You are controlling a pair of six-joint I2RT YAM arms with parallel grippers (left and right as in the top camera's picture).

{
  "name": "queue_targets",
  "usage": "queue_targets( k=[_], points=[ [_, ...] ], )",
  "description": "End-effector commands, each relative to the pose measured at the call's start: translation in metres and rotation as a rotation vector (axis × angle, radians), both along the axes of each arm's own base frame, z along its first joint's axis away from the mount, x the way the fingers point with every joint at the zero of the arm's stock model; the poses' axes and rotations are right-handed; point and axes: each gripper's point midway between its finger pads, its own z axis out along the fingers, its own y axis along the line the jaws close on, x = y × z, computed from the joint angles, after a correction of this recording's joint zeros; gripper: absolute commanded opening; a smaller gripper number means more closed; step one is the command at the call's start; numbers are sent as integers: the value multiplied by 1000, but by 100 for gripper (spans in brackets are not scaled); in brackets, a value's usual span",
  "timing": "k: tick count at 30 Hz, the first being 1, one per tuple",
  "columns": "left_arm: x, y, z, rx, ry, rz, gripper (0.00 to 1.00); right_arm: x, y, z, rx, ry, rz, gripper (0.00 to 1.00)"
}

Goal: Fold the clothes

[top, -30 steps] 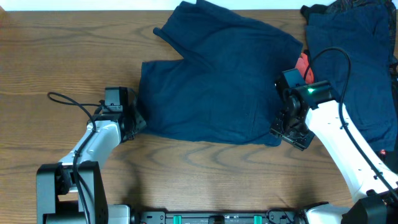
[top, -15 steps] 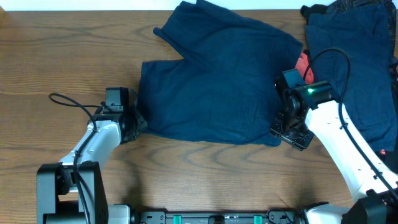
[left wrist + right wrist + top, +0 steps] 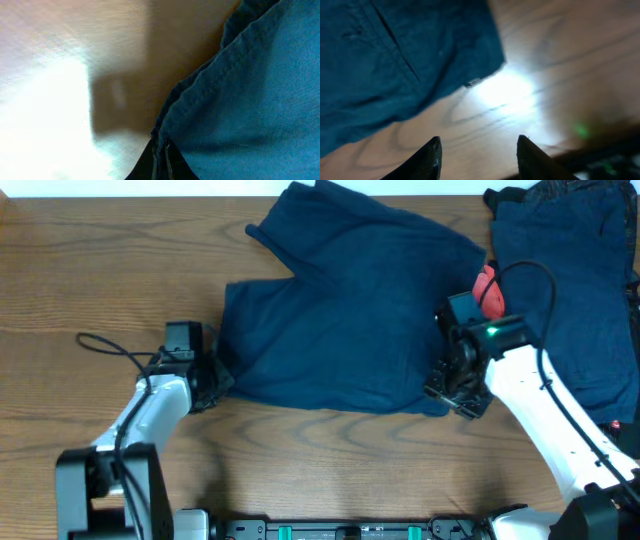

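Only one end of the shorts' hem is in my left gripper, so my right gripper will pinch the shorts' corner ahead of its open fingers (image 3: 439, 411) before both fold the shorts.
The clothes are dark navy; a pair of shorts (image 3: 350, 320) lies spread flat at the middle of the table. My left gripper (image 3: 215, 375) is at the shorts' lower left corner. In the left wrist view it (image 3: 161, 162) is shut on the hem of the shorts (image 3: 250, 100), with the fabric edge pinched between its fingers. My right gripper (image 3: 445, 392) sits at the lower right corner. Its jaws (image 3: 480, 155) stand open over bare wood, and the shorts' corner (image 3: 395, 60) lies just ahead of the fingertips, untouched.
Another navy garment (image 3: 570, 280) lies at the far right under the right arm. A red-coral garment (image 3: 486, 285) peeks out between it and the shorts. A black cable (image 3: 110, 345) loops left of the left arm. Wooden table (image 3: 330, 460) stretches along the front.
My left gripper has shut on the shorts' left hem. The right arm has shifted slightly left, toward the shorts' corner, with its jaws a little narrower.
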Motion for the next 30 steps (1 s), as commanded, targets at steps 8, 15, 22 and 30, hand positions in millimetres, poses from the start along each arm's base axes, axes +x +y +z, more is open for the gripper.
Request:
queue_targets(
  k=[8,15,22,30],
  points=[
    [-27,18,42,9,-9,103,6,-26,25,-59,111,31,55,47],
    [-37,16,39,2,36,116,6,-41,17,-87,91,44,38,51],
    [-43,16,37,1,59,116,6,-33,7,-107,48,-36,-19,57],
    [-43,16,37,1,61,116,6,2,19,-102,92,-190,61,61]
  ],
)
